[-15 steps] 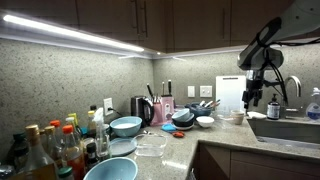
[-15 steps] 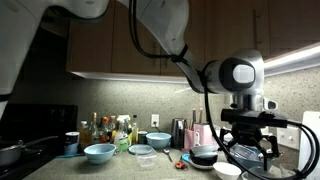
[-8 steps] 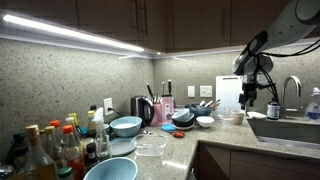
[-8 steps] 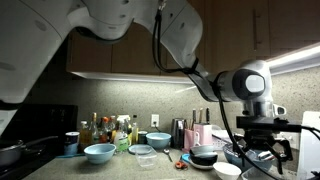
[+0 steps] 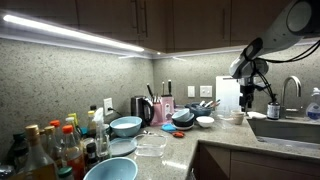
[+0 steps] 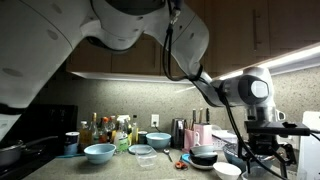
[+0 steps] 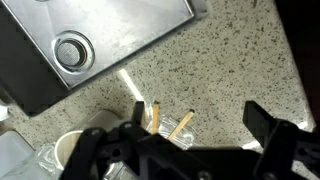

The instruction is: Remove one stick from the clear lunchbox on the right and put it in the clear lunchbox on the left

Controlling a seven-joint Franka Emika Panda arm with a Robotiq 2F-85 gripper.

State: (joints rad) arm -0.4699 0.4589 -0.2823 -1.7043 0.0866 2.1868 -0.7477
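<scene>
My gripper needs to close next on the upper end of a tan stick (image 5: 238,110) (image 7: 188,115) that stands in the small clear container beside the sink.
In the wrist view my gripper (image 7: 200,125) is open and empty, its two dark fingers spread over the speckled counter. Two tan sticks (image 7: 181,125) stand tilted in a small clear cup (image 7: 160,140) just inside the left finger; most of the cup is hidden by the gripper body. In both exterior views the gripper (image 5: 247,100) (image 6: 262,158) hangs over the counter beside the sink. A clear lunchbox (image 5: 151,142) (image 6: 142,152) sits among the dishes farther along the counter.
A steel sink (image 7: 90,45) (image 5: 285,128) with a faucet (image 5: 291,88) lies next to the gripper. Blue bowls (image 5: 126,125), a dark bowl stack (image 5: 183,118), a white bowl (image 5: 205,121), bottles (image 5: 55,145) and a knife block (image 5: 165,108) crowd the counter.
The arm has shifted sideways along the counter near the sink and come a little lower. The gripper has stayed open; nothing has been picked up.
</scene>
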